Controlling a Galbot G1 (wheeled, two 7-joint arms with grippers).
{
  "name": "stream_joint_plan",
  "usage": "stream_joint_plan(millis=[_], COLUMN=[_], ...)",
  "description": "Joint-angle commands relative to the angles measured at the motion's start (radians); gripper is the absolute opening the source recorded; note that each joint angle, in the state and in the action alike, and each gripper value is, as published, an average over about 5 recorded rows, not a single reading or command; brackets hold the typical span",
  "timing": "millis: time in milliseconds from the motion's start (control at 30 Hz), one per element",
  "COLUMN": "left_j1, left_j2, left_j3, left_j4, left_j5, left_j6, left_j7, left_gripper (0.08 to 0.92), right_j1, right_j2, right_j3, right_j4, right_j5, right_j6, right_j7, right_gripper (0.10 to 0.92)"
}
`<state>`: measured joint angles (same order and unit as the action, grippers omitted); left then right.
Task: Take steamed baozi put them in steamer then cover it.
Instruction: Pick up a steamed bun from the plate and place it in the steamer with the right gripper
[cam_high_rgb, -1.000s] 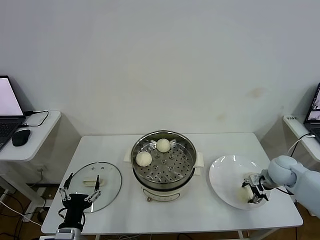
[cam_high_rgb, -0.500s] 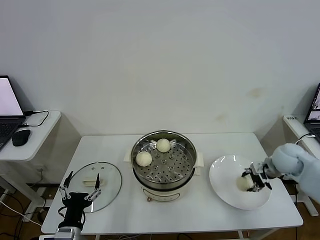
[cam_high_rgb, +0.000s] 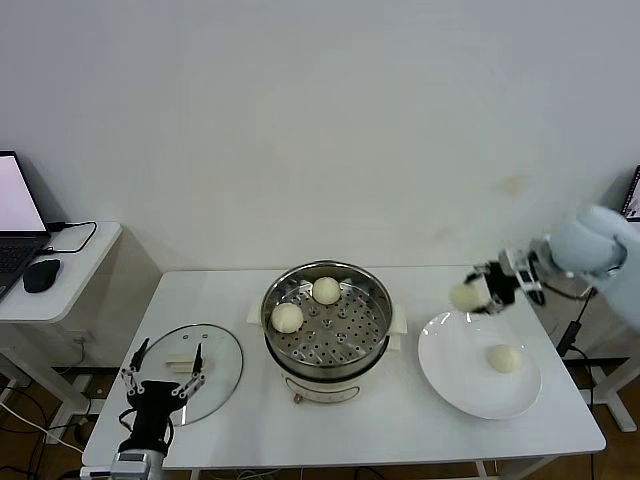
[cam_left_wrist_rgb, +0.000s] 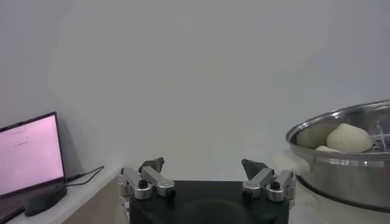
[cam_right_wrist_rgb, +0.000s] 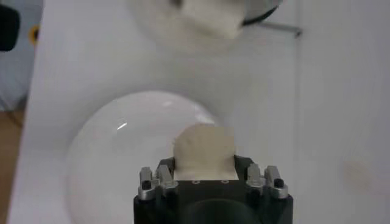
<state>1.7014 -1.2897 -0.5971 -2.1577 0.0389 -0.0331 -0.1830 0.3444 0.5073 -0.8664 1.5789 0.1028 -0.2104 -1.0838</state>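
Observation:
Next, I release the baozi with my right gripper on the bare front part of the steel steamer (cam_high_rgb: 324, 347), before the two baozi.
My right gripper (cam_high_rgb: 470, 295) is shut on a cream-white baozi (cam_high_rgb: 464, 295), held in the air above the far left rim of the white plate (cam_high_rgb: 450, 365); in the right wrist view the same baozi (cam_right_wrist_rgb: 204, 149) fills the jaws. One more baozi (cam_high_rgb: 504, 358) lies on the plate. Two baozi (cam_high_rgb: 287, 317) (cam_high_rgb: 326, 290) sit in the steel steamer (cam_high_rgb: 370, 335) at the table's middle. The glass cover (cam_high_rgb: 220, 375) lies flat at the front left, with my left gripper (cam_high_rgb: 163, 375) open just in front of it, nothing between its fingers.
A white side table at the far left carries a laptop (cam_high_rgb: 15, 225) and a mouse (cam_high_rgb: 41, 274). The steamer's rim (cam_left_wrist_rgb: 341, 131) shows to one side in the left wrist view. Another laptop's edge (cam_high_rgb: 633, 200) peeks in at the far right.
My right gripper lifted one baozi off the plate and carried it up and left toward the steamer. One baozi stays on the plate. The left arm has not moved.

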Motion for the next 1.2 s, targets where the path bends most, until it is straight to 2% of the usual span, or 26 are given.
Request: stream_joint_plan(millis=[33,200,567,1067,1200], left_j1=[0.005,0.011,0.015,0.016,0.017], left_j2=[-0.007,-0.012,-0.025,-0.035,-0.035], left_j3=[-0.006,-0.013,-0.02,-0.019,-0.02], left_j4=[0.006,0.002,0.0,0.01,0.016], left_j5=[-0.002,-0.003,-0.002,-0.003,-0.004], left_j6=[-0.005,-0.007,-0.01,-0.024,-0.029], left_j7=[-0.002,-0.005,-0.008,-0.011,-0.013], left_gripper=[0.823,0.823,0.823,0.823,0.823], right_j1=[0.323,0.265,0.166,0.103,0.1], right_j2=[0.257,0.36,0.518,0.573,0.568], right_j3=[-0.257,-0.288,-0.379,-0.429,-0.43], right_j4=[0.003,-0.004,-0.052,-0.055,-0.051], right_j5=[0.152,0.168,0.037,-0.18,-0.195], right_j6=[0.008,0.071,0.261,0.438,0.459], right_j7=[0.039,0.065,0.073,0.066,0.07], right_gripper=[0.611,0.611,0.619,0.619,0.619])
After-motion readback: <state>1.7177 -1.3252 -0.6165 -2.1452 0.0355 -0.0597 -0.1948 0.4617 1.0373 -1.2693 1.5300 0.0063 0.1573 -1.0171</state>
